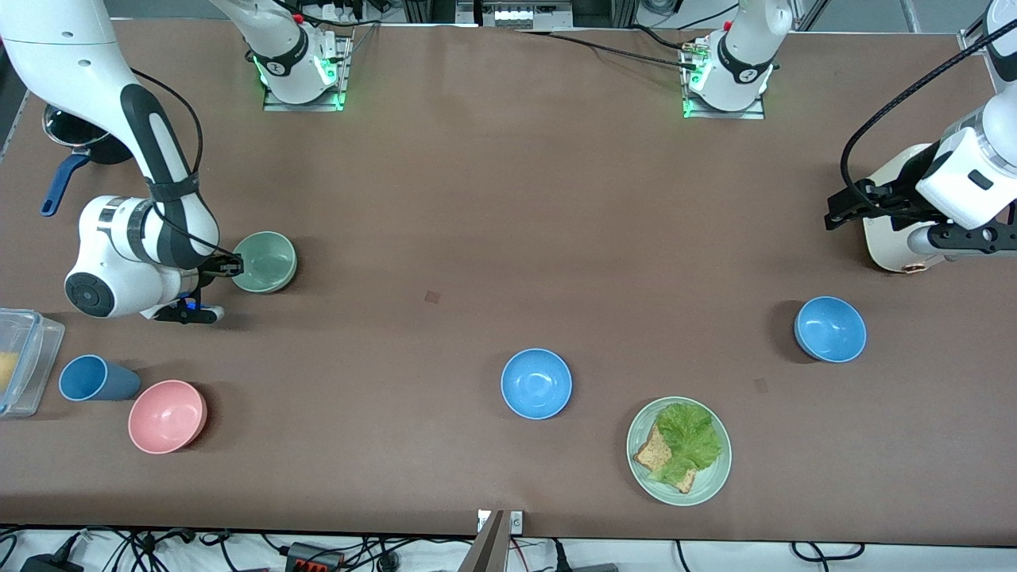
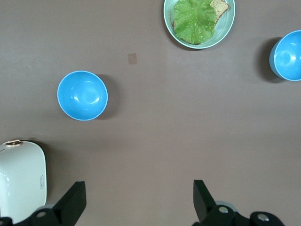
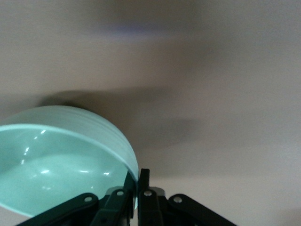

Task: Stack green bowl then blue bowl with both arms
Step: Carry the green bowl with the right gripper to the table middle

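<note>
Next, my right gripper lets go of the pale green bowl on the bare table (image 1: 501,244) behind the mid-table blue bowl.
The pale green bowl (image 1: 266,260) is at the right arm's end of the table; it also shows in the right wrist view (image 3: 56,160). My right gripper (image 1: 232,267) (image 3: 138,176) is shut on its rim, one finger inside and one outside. One blue bowl (image 1: 536,384) (image 2: 82,95) sits mid-table near the front camera. A second blue bowl (image 1: 830,329) (image 2: 288,55) sits toward the left arm's end. My left gripper (image 1: 833,214) (image 2: 139,190) is open and empty, up over bare table beside a white appliance.
A green plate (image 1: 719,469) with lettuce and toast lies near the front edge. A pink bowl (image 1: 168,416), a blue cup (image 1: 95,378) and a clear container (image 1: 24,357) sit at the right arm's end. A white appliance (image 1: 894,230) stands under the left arm. A dark pan (image 1: 71,143) is nearby.
</note>
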{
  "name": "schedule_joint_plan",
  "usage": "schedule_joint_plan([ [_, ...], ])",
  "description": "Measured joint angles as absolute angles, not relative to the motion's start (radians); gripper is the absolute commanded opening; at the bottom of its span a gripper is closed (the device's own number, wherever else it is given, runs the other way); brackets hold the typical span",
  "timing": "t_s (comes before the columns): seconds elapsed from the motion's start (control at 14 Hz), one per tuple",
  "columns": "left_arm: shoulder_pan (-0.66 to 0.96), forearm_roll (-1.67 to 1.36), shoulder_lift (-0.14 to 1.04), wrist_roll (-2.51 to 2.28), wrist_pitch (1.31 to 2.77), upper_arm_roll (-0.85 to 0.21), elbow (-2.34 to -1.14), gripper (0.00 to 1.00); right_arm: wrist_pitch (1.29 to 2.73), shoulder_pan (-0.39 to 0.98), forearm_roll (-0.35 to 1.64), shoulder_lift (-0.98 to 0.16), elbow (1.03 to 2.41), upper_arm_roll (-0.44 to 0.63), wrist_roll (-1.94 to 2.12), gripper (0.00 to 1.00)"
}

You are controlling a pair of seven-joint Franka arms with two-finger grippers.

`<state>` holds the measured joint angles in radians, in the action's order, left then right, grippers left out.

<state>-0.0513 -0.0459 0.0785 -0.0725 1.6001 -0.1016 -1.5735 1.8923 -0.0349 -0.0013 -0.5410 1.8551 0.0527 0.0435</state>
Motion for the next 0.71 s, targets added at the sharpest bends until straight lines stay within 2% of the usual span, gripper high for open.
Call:
schedule_joint_plan([
  [0.21,-0.051,-0.046,0.079,-0.073,1.598,-0.101,-1.574,1.0,1.896,-0.015,0.0,-0.514,1.841,0.004,0.044,0.0],
  [0.43,-0.052,-0.046,0.08,-0.073,1.589,-0.101,-1.574,1.0,1.887,0.018,0.029,-0.497,1.783,-0.106,0.014,0.0],
  [0.71,-0.053,-0.046,0.084,-0.073,1.588,-0.1,-1.574,1.0,1.879,0.149,0.105,-0.495,1.716,-0.199,-0.11,0.0],
])
